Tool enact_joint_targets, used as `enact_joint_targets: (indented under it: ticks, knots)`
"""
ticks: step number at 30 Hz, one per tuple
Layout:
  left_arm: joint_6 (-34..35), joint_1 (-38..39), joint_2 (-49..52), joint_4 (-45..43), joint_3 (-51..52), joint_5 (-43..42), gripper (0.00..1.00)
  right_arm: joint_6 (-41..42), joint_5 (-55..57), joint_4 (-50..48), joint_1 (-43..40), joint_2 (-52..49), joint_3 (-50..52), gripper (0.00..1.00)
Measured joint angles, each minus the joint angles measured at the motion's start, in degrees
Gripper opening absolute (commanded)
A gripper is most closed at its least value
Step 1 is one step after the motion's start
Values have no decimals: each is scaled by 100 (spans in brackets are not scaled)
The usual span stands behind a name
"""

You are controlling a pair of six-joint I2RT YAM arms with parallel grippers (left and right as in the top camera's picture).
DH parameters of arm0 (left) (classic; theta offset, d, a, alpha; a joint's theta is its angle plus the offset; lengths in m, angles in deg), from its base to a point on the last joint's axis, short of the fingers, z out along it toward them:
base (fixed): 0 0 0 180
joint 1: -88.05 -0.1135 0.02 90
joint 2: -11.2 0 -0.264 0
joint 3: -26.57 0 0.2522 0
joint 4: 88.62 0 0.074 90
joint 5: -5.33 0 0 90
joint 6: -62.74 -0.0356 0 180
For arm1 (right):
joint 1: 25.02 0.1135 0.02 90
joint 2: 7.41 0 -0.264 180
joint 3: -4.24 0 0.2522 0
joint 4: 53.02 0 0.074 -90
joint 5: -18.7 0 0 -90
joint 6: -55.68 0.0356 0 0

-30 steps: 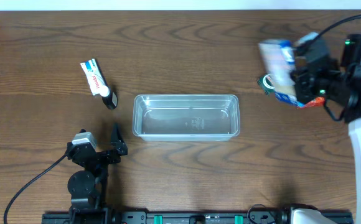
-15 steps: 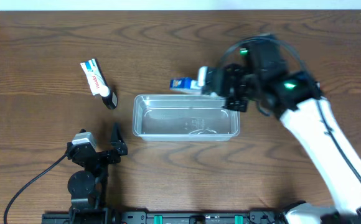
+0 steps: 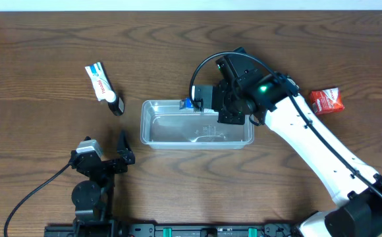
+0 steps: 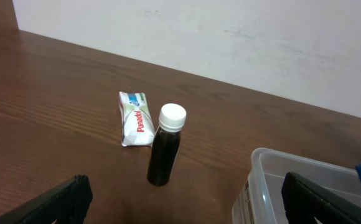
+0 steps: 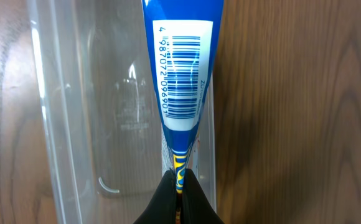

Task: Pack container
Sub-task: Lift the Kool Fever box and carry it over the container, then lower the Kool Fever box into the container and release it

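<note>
Next, my right gripper releases the blue packet so that it rests inside the clear plastic container (image 3: 217,121) (image 5: 144,118), between the long sides of that container.
The clear plastic container (image 3: 171,145) lies in the middle of the table. It also shows in the right wrist view (image 5: 75,124) and at the right of the left wrist view (image 4: 274,186). My right gripper (image 3: 207,105) is shut on one end of a blue packet (image 3: 191,104) with a barcode (image 5: 180,62). It holds the packet over the container's far rim (image 5: 180,182). My left gripper (image 3: 124,149) is open and empty, low near the table's front left, to the left of the container (image 4: 187,205).
A white Panadol packet (image 3: 97,81) (image 4: 135,118) and a dark bottle with a white cap (image 3: 115,103) (image 4: 166,152) lie left of the container. A red packet (image 3: 326,101) lies at the right. A white wall stands behind the table.
My right arm swung from the far right across to the container's far rim, carrying the blue packet. A red packet now shows where the arm was. The left arm has not moved.
</note>
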Motion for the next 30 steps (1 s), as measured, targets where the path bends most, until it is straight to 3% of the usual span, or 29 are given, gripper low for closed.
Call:
enact_joint_targets:
  ticks: [17,30]
  knots:
    - [0,0,0,2,0,0,98,138,330,105,0,-944,0,1]
    - [0,0,0,0,0,0,98,-398,376,87,0,-1045,0,1]
